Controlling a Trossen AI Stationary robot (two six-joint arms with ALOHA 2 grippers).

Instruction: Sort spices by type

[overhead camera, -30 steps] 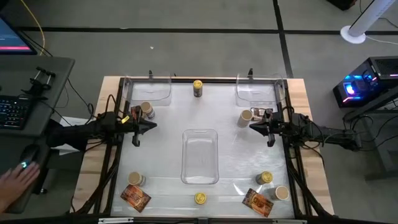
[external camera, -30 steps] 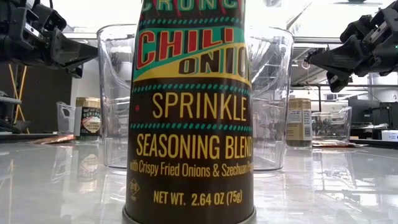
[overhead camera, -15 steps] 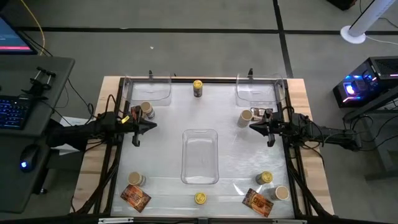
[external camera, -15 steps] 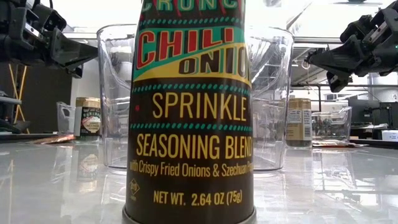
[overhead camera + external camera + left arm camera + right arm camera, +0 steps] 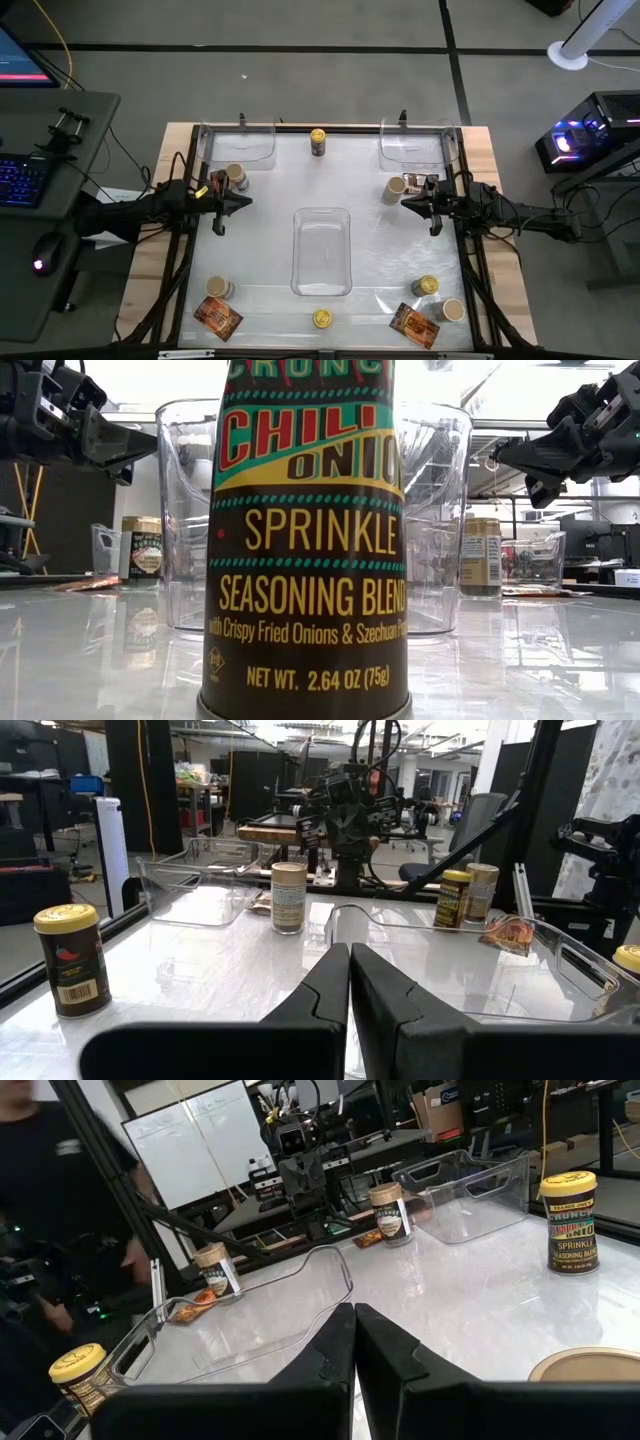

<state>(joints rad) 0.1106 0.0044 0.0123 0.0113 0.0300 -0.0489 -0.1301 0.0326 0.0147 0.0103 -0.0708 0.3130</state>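
Observation:
The fingers of my right gripper need to close around the lid of the beige-lidded jar point(image 5: 397, 185) point(image 5: 590, 1366) that stands just ahead of them, beside the brown packet.
Several spice jars stand upright on the white table. Yellow-lidded ones are at the far middle point(image 5: 318, 137), the near middle point(image 5: 322, 319) and near right point(image 5: 426, 287). Beige-lidded ones are at the left point(image 5: 237, 176), right point(image 5: 395, 187), near left point(image 5: 219, 289) and near right point(image 5: 452, 310). Two orange-red packets point(image 5: 217, 316) point(image 5: 413, 325) lie flat at the near corners. My left gripper point(image 5: 250, 201) is shut and held level at the left edge. My right gripper point(image 5: 403, 202) is shut and level at the right edge. Neither touches anything.
Three clear plastic trays sit on the table: far left point(image 5: 242, 145), far right point(image 5: 415, 147) and a longer one in the centre point(image 5: 321, 250). In the low view the near-middle jar point(image 5: 305, 540) fills the foreground. A person stands near the table's near left corner.
Both arms have kept still. A person's hand that lay on the desk left of the table has drawn away out of view.

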